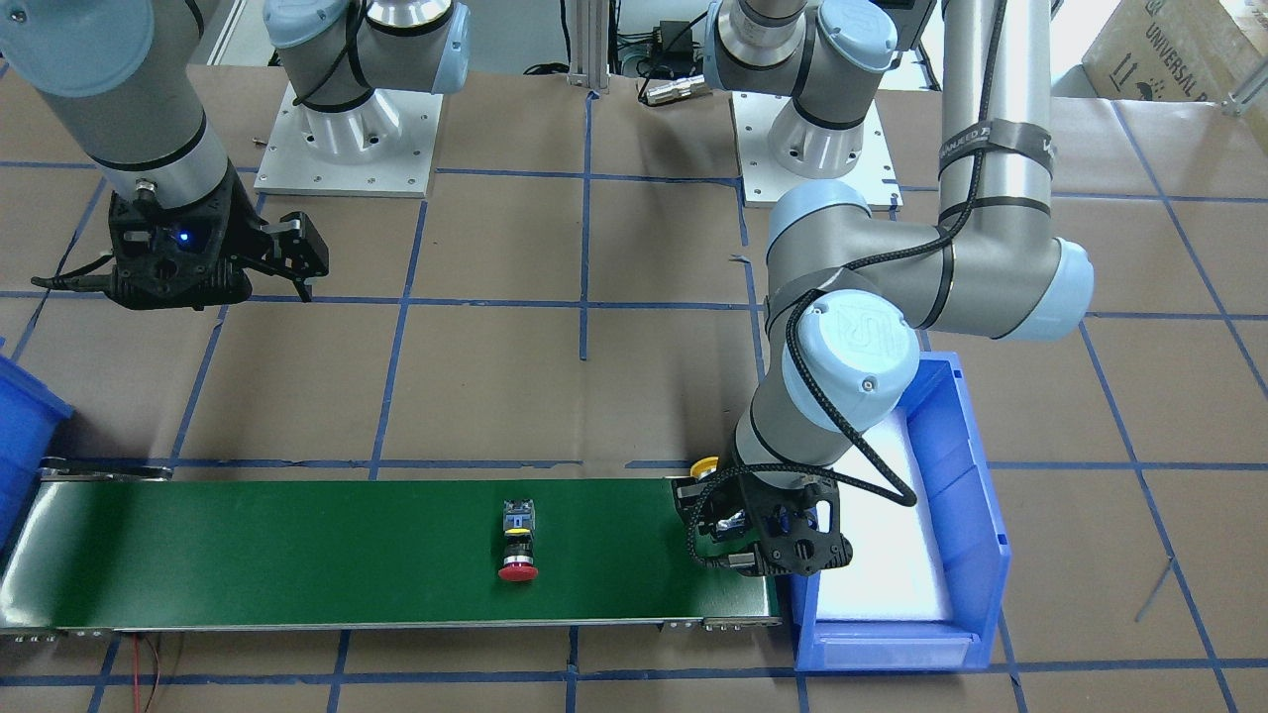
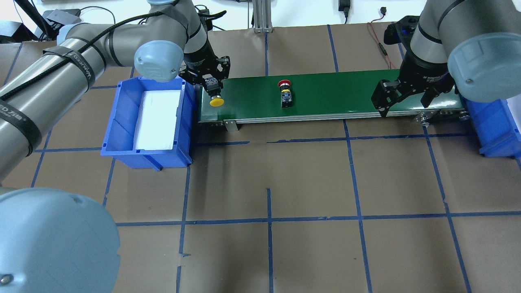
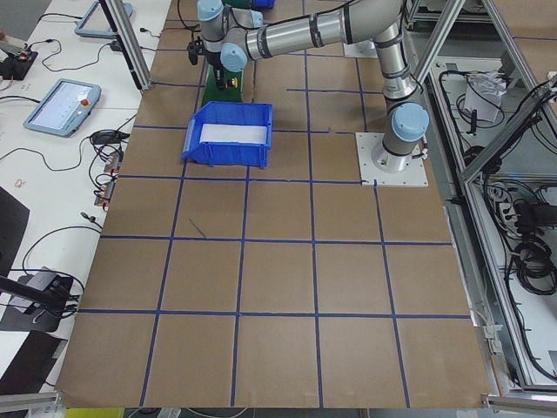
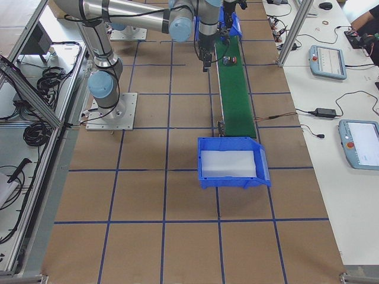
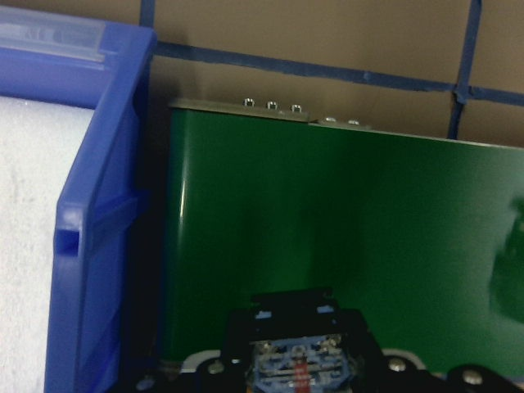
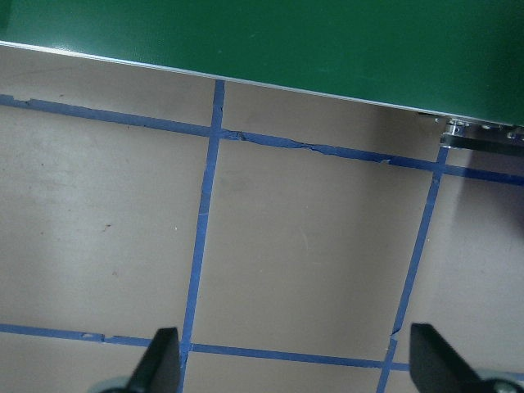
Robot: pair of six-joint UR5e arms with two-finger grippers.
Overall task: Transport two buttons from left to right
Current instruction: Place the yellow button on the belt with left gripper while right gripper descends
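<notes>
The yellow button will go down on the green belt [image 1: 720,524] [image 5: 257,268] beside the foam-padded blue bin, set there by my left gripper.
The yellow button [image 2: 216,101] is held sideways in the air over the left end of the green belt [image 2: 325,95], its cap pointing toward the robot. My left gripper [image 2: 212,86] is shut on its contact block [image 5: 295,364], right beside the blue bin [image 2: 118,122]. In the front view only its yellow cap [image 1: 705,465] peeks out behind the left gripper [image 1: 723,510]. The red button [image 2: 285,92] lies on the belt's middle [image 1: 518,555], apart from both grippers. My right gripper [image 2: 403,103] hangs open and holds nothing over the table just in front of the belt's right part; its fingers [image 6: 164,360] stand wide apart.
The left blue bin [image 1: 956,465] holds a white foam pad. A second blue bin [image 2: 498,126] stands at the belt's right end. Brown paper with blue tape lines covers the table [image 2: 268,183]. Cables and tablets lie along the far side [image 4: 328,59].
</notes>
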